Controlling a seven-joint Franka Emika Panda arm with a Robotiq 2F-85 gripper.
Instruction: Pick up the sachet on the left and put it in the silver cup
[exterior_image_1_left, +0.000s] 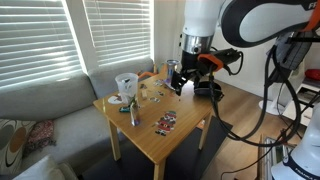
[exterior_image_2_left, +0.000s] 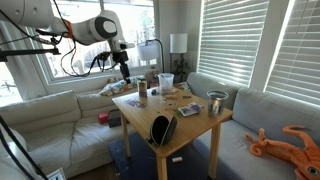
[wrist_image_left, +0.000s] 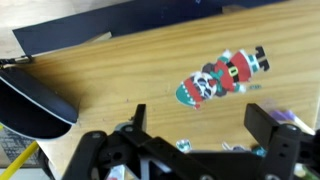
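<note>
The top (exterior_image_1_left: 134, 105) (wrist_image_left: 292, 115) of the white and purple sachet standing near the table's sofa-side edge is the next place my gripper will go to and close on.
A red, white and green sticker (wrist_image_left: 222, 77) lies flat on the wooden table, ahead of my gripper (wrist_image_left: 200, 140) in the wrist view. It also shows in both exterior views (exterior_image_1_left: 165, 122) (exterior_image_2_left: 185, 108). The silver cup (exterior_image_1_left: 133, 112) (exterior_image_2_left: 215, 102) stands upright near a table edge, well away from the gripper. My gripper (exterior_image_1_left: 178, 84) (exterior_image_2_left: 125, 72) hangs above the table side nearest the arm. It is open and empty.
A clear and white tumbler (exterior_image_1_left: 126, 83) (exterior_image_2_left: 166, 80) stands near a corner. A black rounded object (wrist_image_left: 30, 100) (exterior_image_2_left: 162, 128) lies at another corner. Small packets (exterior_image_1_left: 150, 92) lie mid-table. A dark can (exterior_image_2_left: 142, 90) stands near the gripper. Sofas surround the table (exterior_image_1_left: 185, 125).
</note>
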